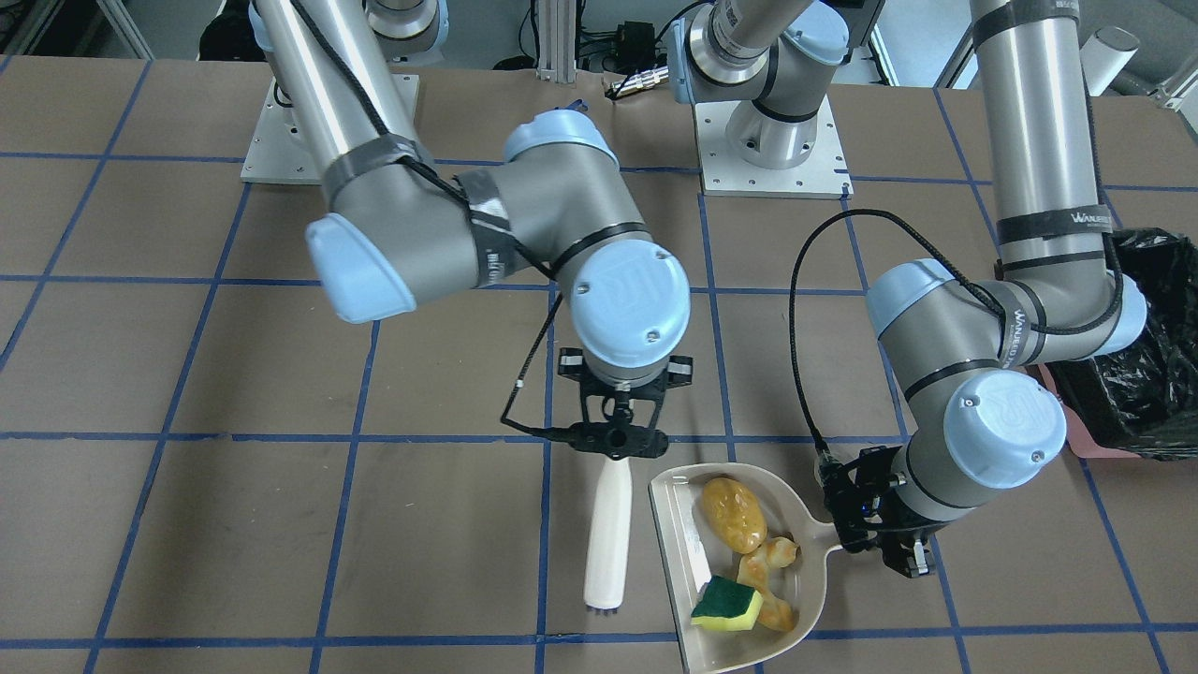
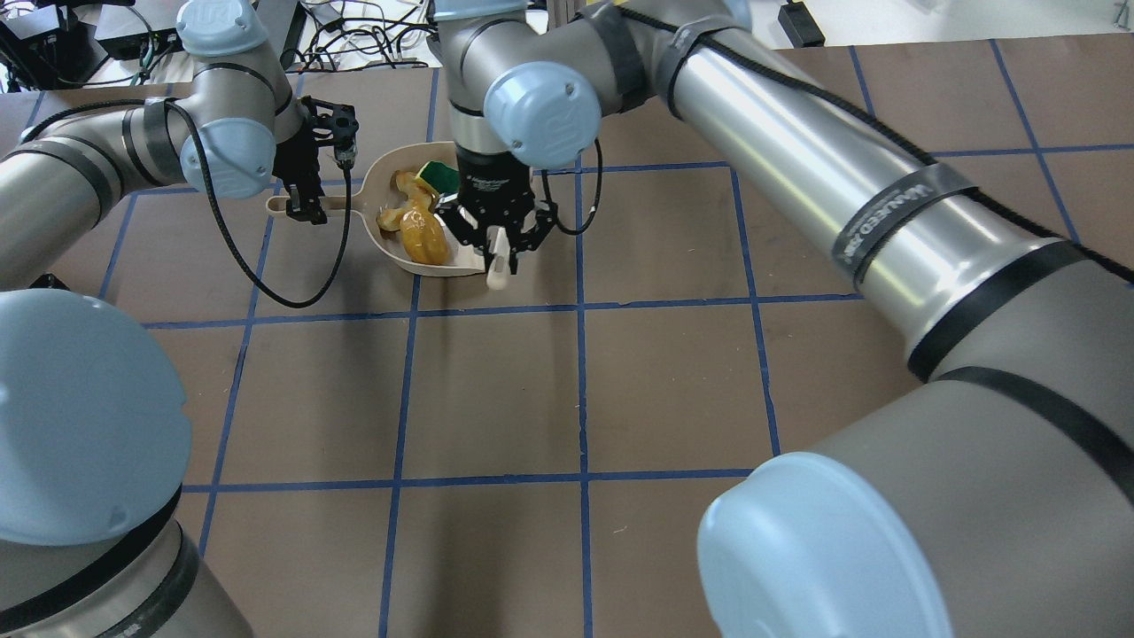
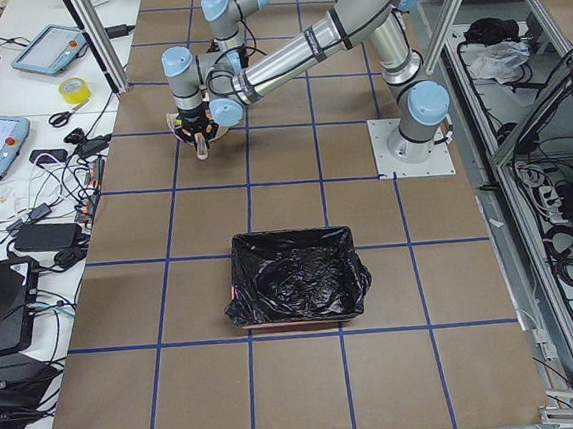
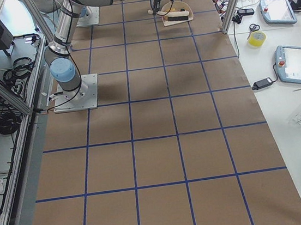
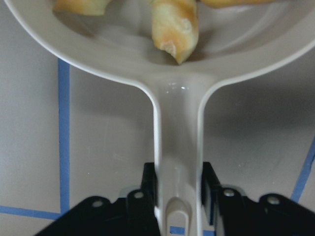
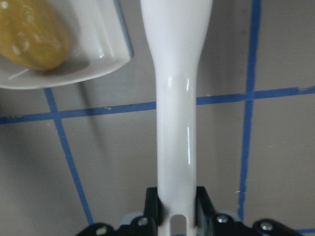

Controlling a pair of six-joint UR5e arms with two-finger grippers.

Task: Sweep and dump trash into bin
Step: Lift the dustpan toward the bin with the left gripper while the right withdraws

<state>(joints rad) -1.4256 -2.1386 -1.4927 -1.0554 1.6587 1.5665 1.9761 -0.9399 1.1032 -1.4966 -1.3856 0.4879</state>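
Observation:
The white brush will lie on the table (image 1: 125, 483) by the tape crossing far from the bin after my right gripper releases it.
The beige dustpan (image 1: 749, 646) lies on the table and holds all the trash: a glossy yellow-brown potato-like lump (image 1: 733, 513), a curled orange-cream peel (image 1: 769, 554) and a yellow sponge with a green side (image 1: 728, 604). My left gripper (image 1: 880, 526) is shut on the dustpan's handle (image 5: 178, 147). My right gripper (image 1: 613, 440) is shut on the white brush (image 1: 608, 529), which is held up in the air beside the pan's open edge with its bristles at the far end. The bin (image 3: 297, 279), lined with black plastic, stands apart on my left side and shows at the edge of the front view (image 1: 1156, 356).
The arms' base plates (image 1: 767, 168) sit at the table's robot side. Blue tape lines grid the brown table top. A side bench holds tablets (image 4: 297, 64), a yellow tape roll (image 3: 73, 90) and cables along the table's long side, across from the arms' base plates.

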